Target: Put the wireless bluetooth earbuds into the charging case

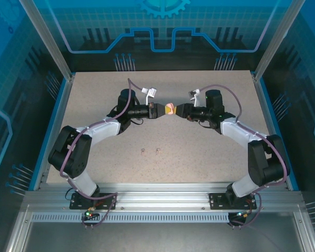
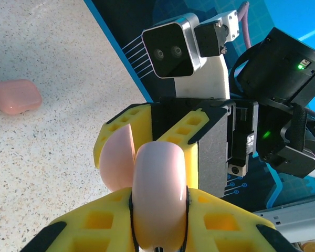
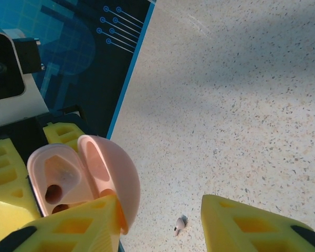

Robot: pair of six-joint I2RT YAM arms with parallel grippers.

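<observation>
The pink charging case's hollows face my right gripper, so it should take the open case (image 3: 115, 176) and turn it hollows up for my left gripper to retake.
The pink charging case (image 2: 158, 194) is held above the middle of the table, with my left gripper (image 2: 158, 212) shut on its body. Its lid (image 2: 117, 157) stands open. In the right wrist view the open case (image 3: 58, 178) shows two dark wells, and the lid (image 3: 113, 178) rests against one finger of my right gripper (image 3: 160, 228). That gripper is open, with nothing between its fingers. From above, both grippers (image 1: 158, 111) (image 1: 179, 110) meet at the case (image 1: 170, 109). Two earbuds (image 1: 142, 151) (image 1: 157, 151) lie on the table nearer the arm bases. One earbud (image 3: 179, 224) shows below the right gripper.
A second pink case (image 2: 14, 96), closed, lies on the speckled table (image 1: 210, 152). Blue rails (image 1: 268, 113) border the table's sides. The right wrist camera housing (image 2: 170, 52) sits close behind the held case.
</observation>
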